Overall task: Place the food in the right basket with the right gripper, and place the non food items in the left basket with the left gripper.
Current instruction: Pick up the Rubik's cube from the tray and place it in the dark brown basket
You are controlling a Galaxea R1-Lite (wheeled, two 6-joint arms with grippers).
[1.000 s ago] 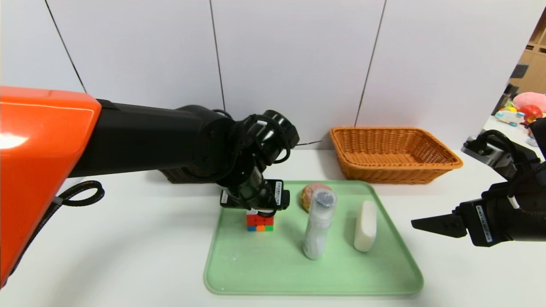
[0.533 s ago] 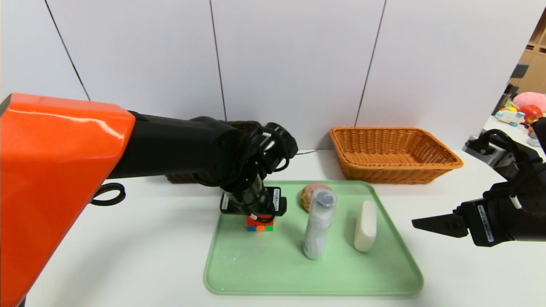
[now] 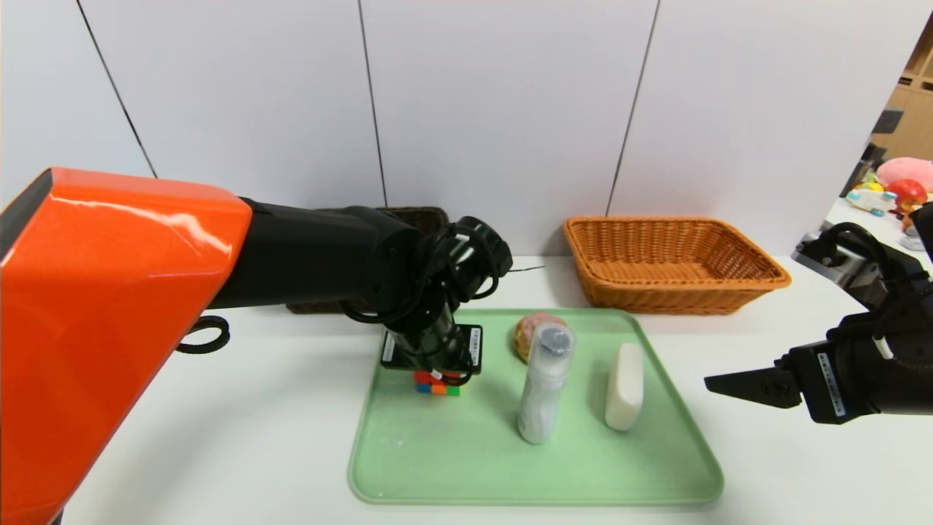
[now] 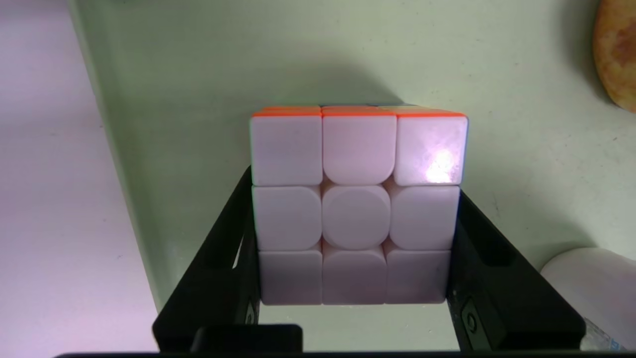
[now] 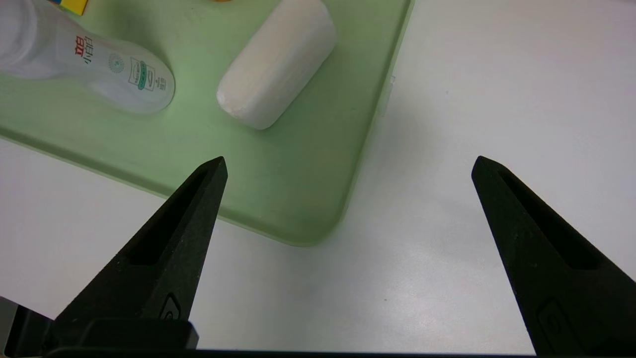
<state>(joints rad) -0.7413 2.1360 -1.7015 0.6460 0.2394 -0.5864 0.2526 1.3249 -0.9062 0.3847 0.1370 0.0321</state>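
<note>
The puzzle cube will drop around the middle of the dark basket (image 3: 360,255) behind my left arm.
A colourful puzzle cube (image 3: 437,385) (image 4: 355,214) stands on the green tray (image 3: 437,467) at its far left corner. My left gripper (image 3: 436,373) (image 4: 354,186) has come down over it, and both black fingers press against its sides. Also on the tray are a round bun (image 3: 525,332), a white bottle (image 3: 545,386) standing upright, and a white bar (image 3: 625,386). My right gripper (image 3: 729,383) (image 5: 348,161) hovers open over the table just right of the tray's near right corner, holding nothing.
The orange wicker basket (image 3: 674,262) sits behind the tray on the right. A dark basket (image 3: 412,215) at the back left is mostly hidden by my left arm. Toys lie on another table at the far right.
My left gripper has sunk lower over the cube and its fingers have closed in onto the cube's sides. The right arm has not moved.
</note>
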